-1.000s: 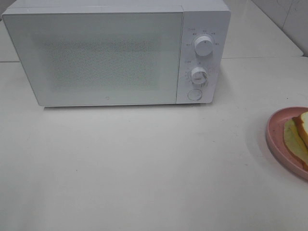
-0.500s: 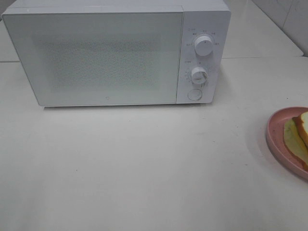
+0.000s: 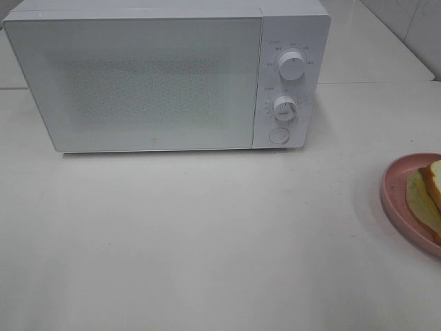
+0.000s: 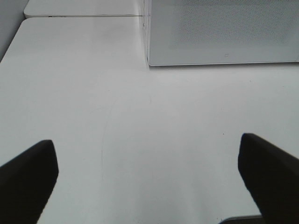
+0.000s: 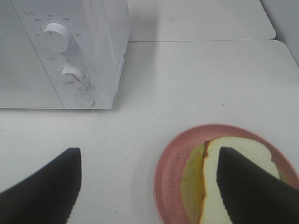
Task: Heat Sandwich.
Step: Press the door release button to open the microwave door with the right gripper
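The round button [image 3: 279, 135] [image 5: 84, 99] on the white microwave, below its dials, is the next place my right gripper should go to, and I should close that gripper before it gets there.
The sandwich [image 3: 428, 196], white bread with brown crust and pale yellow-green filling, lies on a round pink plate [image 3: 394, 200] at the table's right edge, partly cut off in the exterior view. My right gripper [image 5: 149, 186] hangs open above the table, one dark finger over the sandwich [image 5: 208, 182] on the plate [image 5: 170, 172]. A white microwave [image 3: 165, 76] stands at the back with its door shut. Open as well, my left gripper [image 4: 149, 182] hovers over bare table in front of the microwave's lower left corner [image 4: 154, 63]. Neither arm shows in the exterior view.
The microwave's panel carries two dials [image 3: 292, 66] [image 3: 284, 108] and a round button [image 3: 278, 135]. A seam [image 3: 372, 83] splits the white table behind the microwave. The table's far right edge [image 3: 420, 58] meets a tiled wall.
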Controlling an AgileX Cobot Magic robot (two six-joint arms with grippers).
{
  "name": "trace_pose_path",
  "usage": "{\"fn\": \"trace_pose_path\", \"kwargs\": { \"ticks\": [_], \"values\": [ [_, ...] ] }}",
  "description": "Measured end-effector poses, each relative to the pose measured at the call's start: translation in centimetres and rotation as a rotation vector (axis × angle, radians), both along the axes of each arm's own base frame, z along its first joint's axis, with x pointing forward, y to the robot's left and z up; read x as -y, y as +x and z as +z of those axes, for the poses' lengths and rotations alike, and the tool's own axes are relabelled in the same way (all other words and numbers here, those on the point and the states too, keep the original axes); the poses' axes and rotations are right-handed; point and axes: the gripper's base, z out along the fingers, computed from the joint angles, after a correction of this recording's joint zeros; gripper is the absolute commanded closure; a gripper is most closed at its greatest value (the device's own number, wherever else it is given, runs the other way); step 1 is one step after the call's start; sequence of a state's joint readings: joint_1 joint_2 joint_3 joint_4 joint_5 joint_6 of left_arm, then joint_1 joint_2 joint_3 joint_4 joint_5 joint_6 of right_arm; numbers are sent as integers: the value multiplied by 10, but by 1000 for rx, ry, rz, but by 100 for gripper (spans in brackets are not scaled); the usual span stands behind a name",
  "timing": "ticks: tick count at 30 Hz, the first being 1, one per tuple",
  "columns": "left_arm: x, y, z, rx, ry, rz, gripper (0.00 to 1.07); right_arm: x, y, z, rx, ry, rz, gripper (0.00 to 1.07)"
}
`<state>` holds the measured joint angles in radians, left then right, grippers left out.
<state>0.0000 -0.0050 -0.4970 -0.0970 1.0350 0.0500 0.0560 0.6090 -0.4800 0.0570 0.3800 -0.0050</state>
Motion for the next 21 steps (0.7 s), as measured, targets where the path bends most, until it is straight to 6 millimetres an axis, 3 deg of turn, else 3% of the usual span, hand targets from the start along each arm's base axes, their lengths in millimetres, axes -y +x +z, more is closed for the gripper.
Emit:
{"fn": "trace_pose_path", "kwargs": {
  "ticks": [11,14,21],
  "values": [
    [0,0,0,0,0,0,1,-1,35,-11,-8,-25,5,30],
    [0,0,0,0,0,0,1,-2,53,-20,-11,-25,0,31],
    [0,0,0,0,0,0,1,-2,68,-34,28,-26,-10,31]
  ]
}}
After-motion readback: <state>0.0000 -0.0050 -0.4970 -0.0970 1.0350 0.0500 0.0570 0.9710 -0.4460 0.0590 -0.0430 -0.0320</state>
